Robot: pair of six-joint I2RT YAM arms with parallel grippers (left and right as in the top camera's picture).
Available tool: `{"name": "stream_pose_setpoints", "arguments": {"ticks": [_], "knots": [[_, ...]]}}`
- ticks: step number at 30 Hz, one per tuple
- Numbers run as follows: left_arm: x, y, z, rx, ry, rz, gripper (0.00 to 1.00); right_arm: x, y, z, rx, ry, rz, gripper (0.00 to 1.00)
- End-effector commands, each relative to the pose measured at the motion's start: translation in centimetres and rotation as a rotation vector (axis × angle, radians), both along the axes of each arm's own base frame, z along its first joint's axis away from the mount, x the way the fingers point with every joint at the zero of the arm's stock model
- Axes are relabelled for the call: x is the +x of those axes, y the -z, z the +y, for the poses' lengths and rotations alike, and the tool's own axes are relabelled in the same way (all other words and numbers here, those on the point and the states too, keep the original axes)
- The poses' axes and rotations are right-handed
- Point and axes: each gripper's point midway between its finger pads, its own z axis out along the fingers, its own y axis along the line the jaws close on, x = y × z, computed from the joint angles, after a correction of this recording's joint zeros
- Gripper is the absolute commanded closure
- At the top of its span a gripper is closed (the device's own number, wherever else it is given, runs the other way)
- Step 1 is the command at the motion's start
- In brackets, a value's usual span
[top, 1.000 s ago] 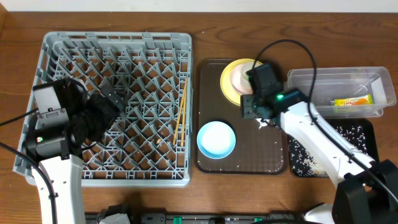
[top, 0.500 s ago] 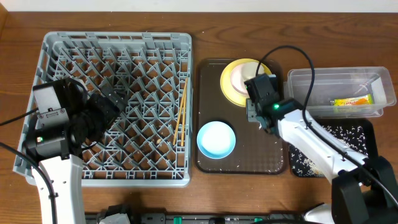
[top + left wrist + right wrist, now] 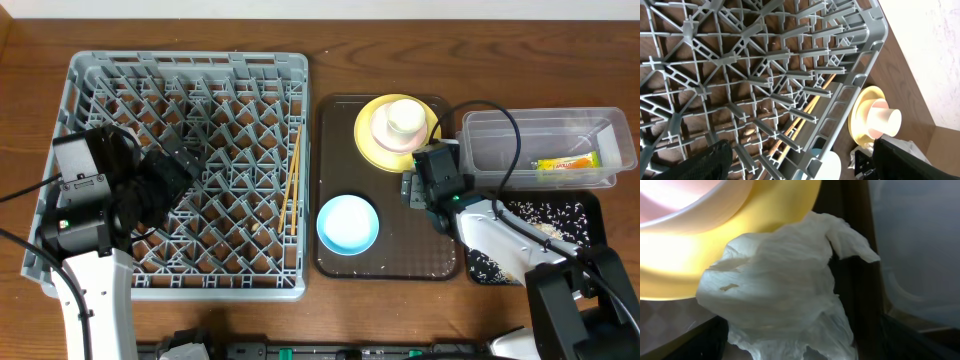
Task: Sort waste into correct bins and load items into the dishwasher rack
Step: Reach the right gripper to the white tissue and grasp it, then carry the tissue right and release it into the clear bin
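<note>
A right gripper finger is over the dark-brown tray's rim, so I should shift inside the tray's rim and grip the crumpled white tissue (image 3: 785, 292).
The crumpled white tissue (image 3: 785, 300) lies on the dark-brown tray against the rim of the yellow plate (image 3: 372, 140); the overhead view hides it under my arm. My right gripper (image 3: 805, 347) is open and low, with a finger on each side of the tissue; overhead it is at the plate's near-right edge (image 3: 432, 182). A white cup (image 3: 405, 118) stands in a pinkish-white bowl on the plate. The light-blue dish (image 3: 348, 222) lies on the tray. The chopsticks (image 3: 294, 180) lie in the grey rack (image 3: 190, 70). My left gripper (image 3: 168, 172) is open and empty above the rack.
The clear tub (image 3: 480, 135) at the right holds the green-and-orange wrapper (image 3: 568, 161). The black tray (image 3: 590, 215) in front of it holds rice scraps. The dark-brown serving tray (image 3: 335, 130) sits between the rack and the bins. My right arm's cable loops over the tub.
My right gripper has moved from over the plate toward the near right and down to the tissue, uncovering the cup. The left arm has not moved.
</note>
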Motion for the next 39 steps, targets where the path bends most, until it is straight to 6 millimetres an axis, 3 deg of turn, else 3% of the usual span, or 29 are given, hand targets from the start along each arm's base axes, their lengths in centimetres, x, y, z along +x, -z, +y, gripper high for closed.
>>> {"name": "stream_pose_setpoints", "arguments": {"ticks": [1, 6, 15, 19, 25, 30, 34, 39], "knots": [[0.2, -0.6, 0.1, -0.004, -0.001, -0.016, 0.09, -0.2, 0.6, 0.3, 0.017, -0.046, 0.022, 0.13], [0.2, -0.6, 0.1, -0.004, -0.001, -0.016, 0.09, -0.3, 0.6, 0.5, 0.020, -0.055, 0.027, 0.35], [0.2, -0.6, 0.1, -0.004, -0.001, -0.016, 0.09, -2.0, 1.6, 0.9, 0.047, -0.082, 0.111, 0.60], [0.2, -0.6, 0.1, -0.004, -0.001, -0.016, 0.09, -2.9, 1.9, 2.3, 0.099, -0.125, 0.149, 0.52], [0.2, -0.6, 0.1, -0.004, -0.001, -0.016, 0.09, -4.6, 1.6, 5.4, 0.192, -0.193, 0.207, 0.56], [0.2, -0.6, 0.1, -0.004, -0.001, -0.016, 0.09, -3.2, -1.9, 3.4, 0.027, -0.151, 0.098, 0.50], [0.2, -0.6, 0.1, -0.004, -0.001, -0.016, 0.09, -1.5, -4.8, 2.0, -0.053, -0.137, -0.014, 0.34], [0.2, -0.6, 0.1, -0.004, -0.001, -0.016, 0.09, -0.1, -4.7, 0.2, -0.090, -0.085, -0.050, 0.28]]}}
